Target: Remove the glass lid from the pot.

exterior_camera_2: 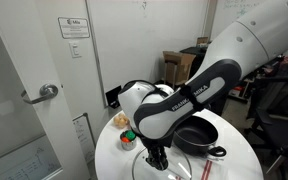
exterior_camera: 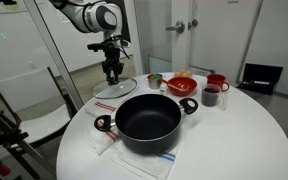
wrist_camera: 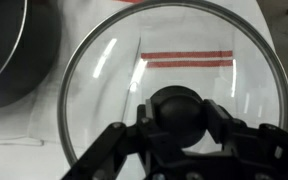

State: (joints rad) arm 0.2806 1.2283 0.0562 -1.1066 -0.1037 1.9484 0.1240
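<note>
Next, my gripper lets go of the glass lid on the white cloth with red stripes (exterior_camera: 121, 100) (wrist_camera: 149, 102), next to the black pot.
The glass lid (wrist_camera: 104, 80) hangs from my gripper above a white cloth on the table, off the pot and beside it. In an exterior view it is the clear disc (exterior_camera: 115, 90) left of the pot. The large black pot (exterior_camera: 149, 120) stands open in the middle of the round table; it also shows in the other exterior view (exterior_camera_2: 196, 138) and as a dark wall in the wrist view (wrist_camera: 9, 50). My gripper (wrist_camera: 179, 115) points straight down over the lid, with its fingers pressed against both sides of the black centre knob. It shows in both exterior views (exterior_camera: 112, 72) (exterior_camera_2: 156, 158).
A red bowl (exterior_camera: 182, 85) and a red mug (exterior_camera: 216, 82) (exterior_camera: 212, 96) stand behind the pot. A white cloth with red stripes (wrist_camera: 184, 57) lies under the lid. The pot rests on a towel (exterior_camera: 144, 155) near the front edge of the white table (exterior_camera: 239, 140).
</note>
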